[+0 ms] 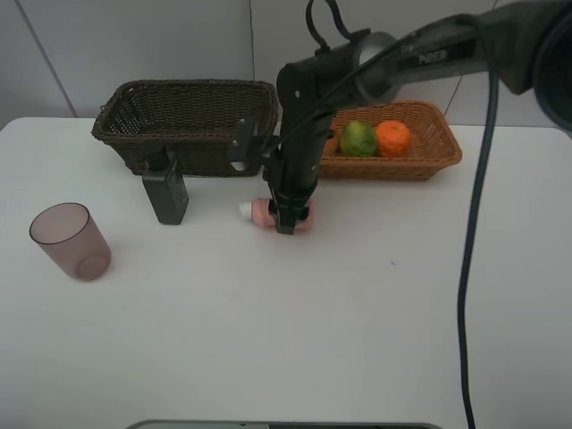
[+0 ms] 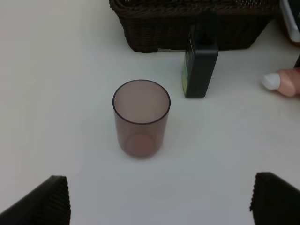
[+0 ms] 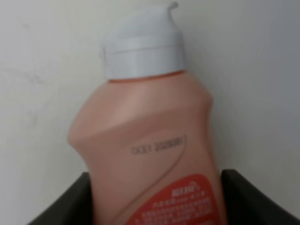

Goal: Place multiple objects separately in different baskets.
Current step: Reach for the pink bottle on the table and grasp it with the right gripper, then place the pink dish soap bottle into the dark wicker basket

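Next, I set the pink white-capped bottle inside the dark brown basket (image 1: 213, 130), near its middle, with my right gripper.
The pink white-capped bottle (image 1: 264, 212) lies on its side on the table, in front of the dark brown basket (image 1: 183, 114). My right gripper (image 1: 288, 214) reaches down over it. In the right wrist view the bottle (image 3: 145, 145) fills the frame and both fingers (image 3: 61, 201) press against its sides. The dark green bottle (image 1: 166, 191) stands by the dark basket. The purple-brown cup (image 1: 71, 241) stands at the left. The green fruit (image 1: 357, 137) and orange (image 1: 392, 137) lie in the light basket (image 1: 438, 152). My left gripper (image 2: 159, 201) is open and empty, short of the cup (image 2: 140, 117).
A sliver of red-orange fruit (image 1: 331, 144) shows in the light basket behind my right arm. The arm's black cable (image 1: 469, 268) hangs over the right of the table. The dark green bottle (image 2: 200, 70) and dark basket (image 2: 197, 28) stand beyond the cup in the left wrist view.
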